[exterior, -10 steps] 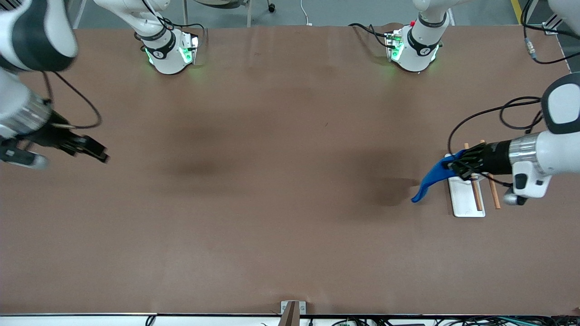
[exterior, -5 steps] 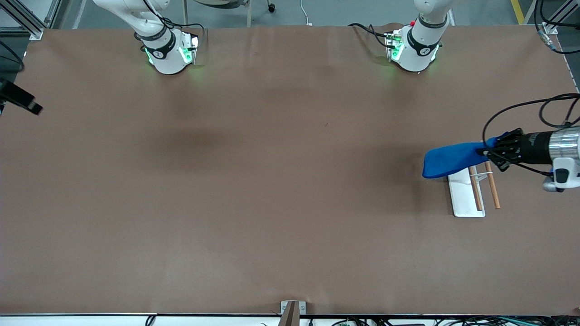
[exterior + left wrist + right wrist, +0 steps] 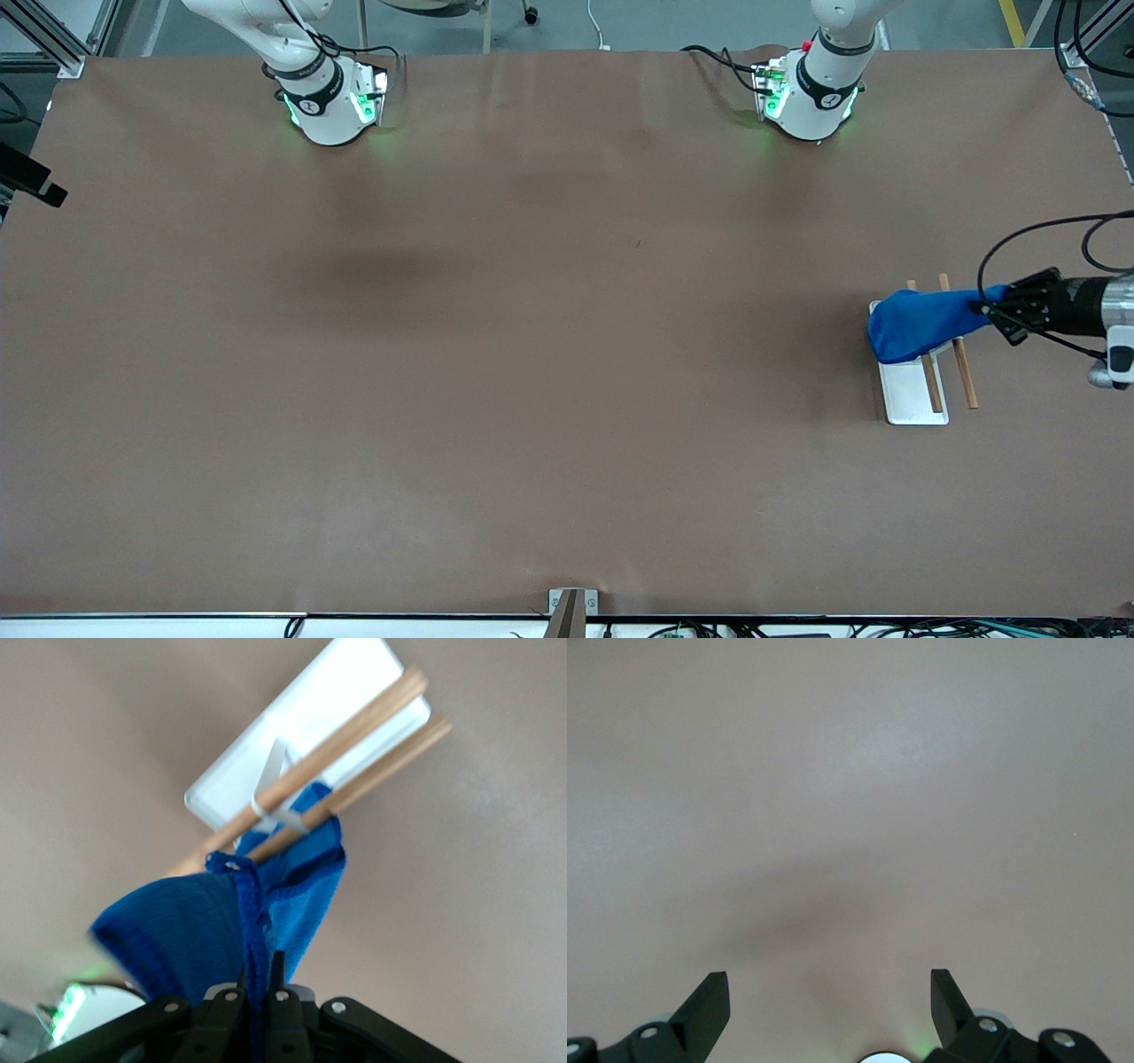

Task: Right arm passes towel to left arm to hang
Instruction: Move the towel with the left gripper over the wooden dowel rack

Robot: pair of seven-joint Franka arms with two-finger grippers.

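My left gripper should release the blue towel so it is draped across the middle of both wooden rods (image 3: 944, 341) (image 3: 323, 784), above the white base.
My left gripper (image 3: 990, 310) is shut on a hem of the blue towel (image 3: 921, 323), over the table near the left arm's end. The towel stretches from the jaws across both wooden rods (image 3: 964, 377) of a small rack, near the rods' ends farther from the camera. In the left wrist view the towel (image 3: 190, 926) bunches in front of my left gripper (image 3: 258, 976), with the rods (image 3: 354, 749) and the white base (image 3: 306, 713) past it. My right gripper (image 3: 829, 992) is open and holds nothing; only its tip (image 3: 35, 184) shows at the right arm's end.
The rack's white base plate (image 3: 912, 399) lies flat on the brown table (image 3: 567, 354). Both arm bases (image 3: 330, 106) (image 3: 811, 97) stand along the edge farthest from the camera. A black cable (image 3: 1028, 239) loops above the left wrist.
My left gripper has drawn the towel toward the left arm's end of the table, so it now lies over the rods. My right arm has pulled back to the table's edge.
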